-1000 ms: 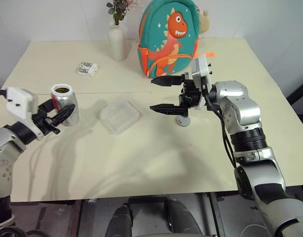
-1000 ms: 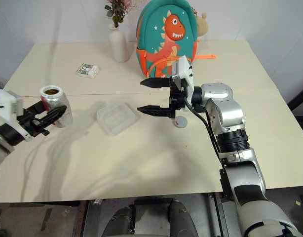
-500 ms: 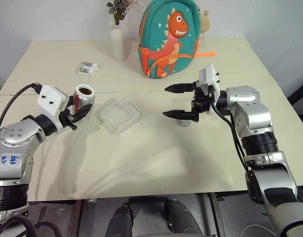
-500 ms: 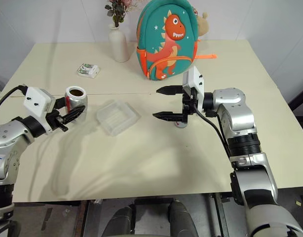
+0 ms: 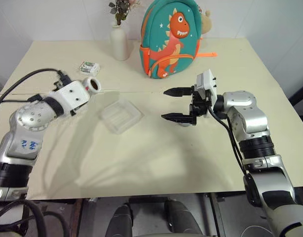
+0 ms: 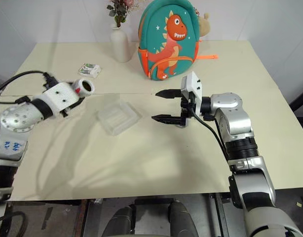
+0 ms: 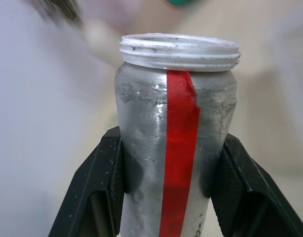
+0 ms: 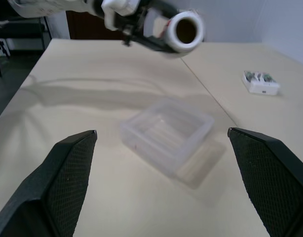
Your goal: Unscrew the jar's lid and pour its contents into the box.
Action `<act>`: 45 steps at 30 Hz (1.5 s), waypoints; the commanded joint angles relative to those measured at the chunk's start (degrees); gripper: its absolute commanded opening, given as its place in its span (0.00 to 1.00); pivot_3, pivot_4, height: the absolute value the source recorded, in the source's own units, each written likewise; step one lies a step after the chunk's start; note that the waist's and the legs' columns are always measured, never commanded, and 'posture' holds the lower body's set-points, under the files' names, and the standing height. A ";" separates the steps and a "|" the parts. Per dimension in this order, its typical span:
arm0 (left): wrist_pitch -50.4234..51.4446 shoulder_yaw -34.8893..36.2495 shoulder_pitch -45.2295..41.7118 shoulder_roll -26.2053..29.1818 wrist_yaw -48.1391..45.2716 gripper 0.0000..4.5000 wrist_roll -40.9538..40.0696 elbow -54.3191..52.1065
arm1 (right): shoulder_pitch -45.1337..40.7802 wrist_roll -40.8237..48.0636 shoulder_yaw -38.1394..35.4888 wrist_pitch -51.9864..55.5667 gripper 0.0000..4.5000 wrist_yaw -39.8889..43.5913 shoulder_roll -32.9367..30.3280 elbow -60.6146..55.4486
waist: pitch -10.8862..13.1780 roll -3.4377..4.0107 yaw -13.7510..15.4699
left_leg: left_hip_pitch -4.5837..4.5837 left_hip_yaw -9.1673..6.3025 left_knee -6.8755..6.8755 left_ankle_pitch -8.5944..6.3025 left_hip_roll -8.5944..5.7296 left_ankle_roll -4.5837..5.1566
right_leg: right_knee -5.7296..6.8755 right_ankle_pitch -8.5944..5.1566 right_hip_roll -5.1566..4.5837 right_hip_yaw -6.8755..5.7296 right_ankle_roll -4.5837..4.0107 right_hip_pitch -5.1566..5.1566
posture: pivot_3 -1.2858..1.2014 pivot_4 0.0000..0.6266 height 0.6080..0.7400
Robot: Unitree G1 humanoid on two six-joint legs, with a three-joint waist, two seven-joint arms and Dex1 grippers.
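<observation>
My left gripper needs to set the jar down on the bare table before the seam (image 5: 53, 128), well to its own side of the box, and let go of it.
My left gripper (image 5: 86, 90) is shut on the jar (image 5: 91, 86), a silvery cylinder with a red stripe (image 7: 178, 148). Black fingers (image 7: 99, 190) clamp its sides. The jar is tipped on its side in the air, with its open mouth (image 8: 186, 30) facing the box (image 5: 121, 114) from just to that box's left. I cannot make out the contents inside the dark mouth. The box is a shallow clear tray on the table. My right gripper (image 5: 164, 104) hangs open and empty to the right of the box. The grey lid (image 5: 183, 123) lies on the table under it, partly hidden.
A teal dinosaur backpack (image 5: 170, 39) and a white flower vase (image 5: 118, 42) stand at the back of the table. A small white-and-green packet (image 5: 87, 67) lies behind the jar. A seam (image 5: 141, 92) runs across the tabletop.
My left arm has lifted the jar, carried it right toward the box and rolled it from upright onto its side. My right gripper has stayed open, sinking slightly.
</observation>
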 commanded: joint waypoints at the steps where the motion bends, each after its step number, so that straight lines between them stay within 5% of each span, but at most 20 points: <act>1: -10.86 -5.29 -5.49 3.70 8.59 0.43 15.99 1.76 | 0.63 1.79 -1.46 0.86 0.99 -1.10 0.44 -2.82 | 0.00 0.00 -0.14 | -0.01 0.01 -0.01 0.00 0.00 0.00 | -0.01 0.00 0.00 0.01 0.00 -0.01 | 0.52 0.24 1.00; 6: -18.93 -15.90 -15.46 7.13 20.28 0.43 40.97 7.03 | 1.42 3.43 -2.00 2.89 0.99 -2.82 1.41 -4.16 | 0.00 0.00 -0.16 | -0.03 0.05 -0.04 -0.02 -0.01 0.03 | 0.04 -0.02 0.01 0.04 0.03 -0.08 | 0.52 0.24 1.00; 13: -20.24 -23.14 -23.54 5.34 31.88 0.43 56.97 13.54 | 2.47 5.82 -3.47 5.30 0.99 -6.13 2.85 -6.21 | 0.00 0.00 -0.05 | -0.04 0.06 0.04 0.00 -0.02 0.08 | 0.20 -0.03 0.02 0.05 0.05 -0.10 | 0.52 0.24 1.00; 24: -24.66 -23.38 -23.38 5.33 28.05 0.43 57.62 8.73 | 3.62 6.81 -3.69 5.45 0.99 -8.44 5.46 -5.60 | 0.00 0.00 -0.12 | -0.05 0.06 0.05 0.01 -0.03 0.08 | 0.32 -0.04 0.03 0.05 0.06 -0.14 | 0.52 0.24 1.00; 28: -23.82 -19.37 -21.22 5.43 22.28 0.43 51.02 8.85 | 3.51 6.72 -3.71 5.27 0.99 -8.25 5.85 -5.25 | 0.00 0.00 -0.15 | -0.04 0.06 0.09 0.02 -0.03 0.10 | 0.39 -0.04 0.02 0.05 0.06 -0.14 | 0.52 0.24 1.00; 33: -19.40 -7.32 -14.14 4.81 10.82 0.43 30.68 9.53 | 4.11 6.84 -3.73 5.70 0.99 -7.97 5.42 -5.83 | 0.00 0.00 -0.34 | -0.02 0.05 0.11 0.04 -0.03 0.13 | 0.44 -0.04 0.03 0.05 0.06 -0.13 | 0.52 0.24 1.00; 38: 9.79 17.60 -1.54 -6.27 -5.77 0.43 -1.64 3.08 | 5.11 6.79 -3.03 6.21 0.99 -7.07 4.81 -7.34 | 0.00 0.00 -0.33 | 0.03 0.05 0.13 0.04 -0.02 0.15 | 0.50 -0.06 0.02 0.05 0.01 -0.12 | 0.52 0.24 1.00; 45: 30.90 39.87 9.86 -18.90 -5.06 0.43 -22.90 -9.95 | 5.32 5.98 -1.41 6.69 0.99 -6.22 4.40 -9.90 | -0.03 -0.04 -0.24 | 0.01 -0.17 0.26 0.08 0.02 0.11 | 0.58 -0.05 0.03 -0.11 -0.04 -0.07 | 0.52 0.24 1.00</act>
